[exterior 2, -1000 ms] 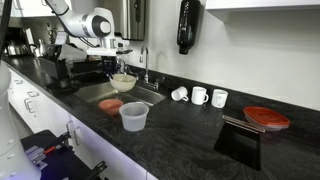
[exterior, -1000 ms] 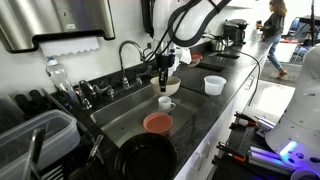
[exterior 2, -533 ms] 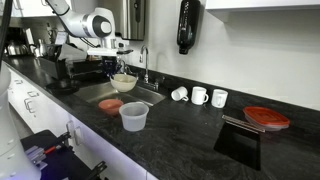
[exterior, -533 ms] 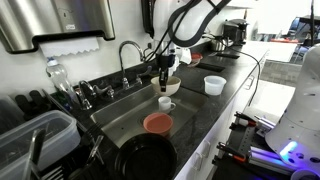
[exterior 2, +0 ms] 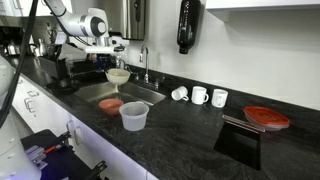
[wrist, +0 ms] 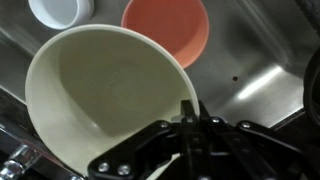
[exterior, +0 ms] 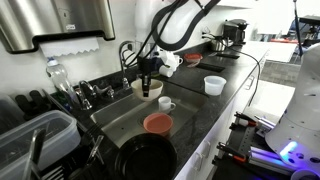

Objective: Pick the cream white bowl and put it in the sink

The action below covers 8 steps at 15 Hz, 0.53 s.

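Observation:
Next, I set the cream white bowl down with my gripper on the bottom of the sink beside the red bowl point(exterior: 127, 127), toward the dish rack.
My gripper point(exterior: 146, 82) is shut on the rim of the cream white bowl point(exterior: 150, 89) and holds it in the air above the steel sink point(exterior: 120, 115), near the faucet. In the other exterior view the bowl point(exterior 2: 118, 76) hangs over the sink point(exterior 2: 140, 95) under my gripper point(exterior 2: 113, 66). In the wrist view the bowl point(wrist: 100, 100) fills the left side, its rim pinched between my fingers point(wrist: 190, 105).
A red bowl point(exterior: 157, 122) and a white cup point(exterior: 166, 103) lie in the sink. A faucet point(exterior: 128, 55) stands behind it. A clear plastic cup point(exterior 2: 133, 116) sits on the black counter's front edge. White mugs point(exterior 2: 200, 96) stand by the wall.
My gripper has moved with the bowl a little to the left, over the sink, at about the same height.

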Tool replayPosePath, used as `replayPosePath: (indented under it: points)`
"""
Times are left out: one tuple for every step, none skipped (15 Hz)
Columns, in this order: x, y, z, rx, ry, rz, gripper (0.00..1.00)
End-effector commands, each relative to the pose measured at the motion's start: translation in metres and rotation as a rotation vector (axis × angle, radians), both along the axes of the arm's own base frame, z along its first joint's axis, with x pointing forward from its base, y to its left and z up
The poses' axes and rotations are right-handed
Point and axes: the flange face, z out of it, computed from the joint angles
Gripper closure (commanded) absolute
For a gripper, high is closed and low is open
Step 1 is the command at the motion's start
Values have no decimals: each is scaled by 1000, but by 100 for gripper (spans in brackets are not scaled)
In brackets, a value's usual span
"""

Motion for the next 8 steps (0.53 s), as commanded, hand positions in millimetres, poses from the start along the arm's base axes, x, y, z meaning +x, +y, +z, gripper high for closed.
replayPosePath:
  points:
    - [24, 32, -11, -11, 3, 160, 99]
    - [29, 40, -16, -8, 6, 199, 99]
    - [33, 46, -21, -7, 8, 230, 99]
    - [39, 51, -28, -4, 5, 261, 99]
    - [45, 55, -34, -7, 1, 289, 99]
    - [52, 58, -41, -8, 0, 310, 99]
    - [59, 60, -47, -13, -9, 337, 99]
    - [65, 62, -53, -17, -6, 355, 99]
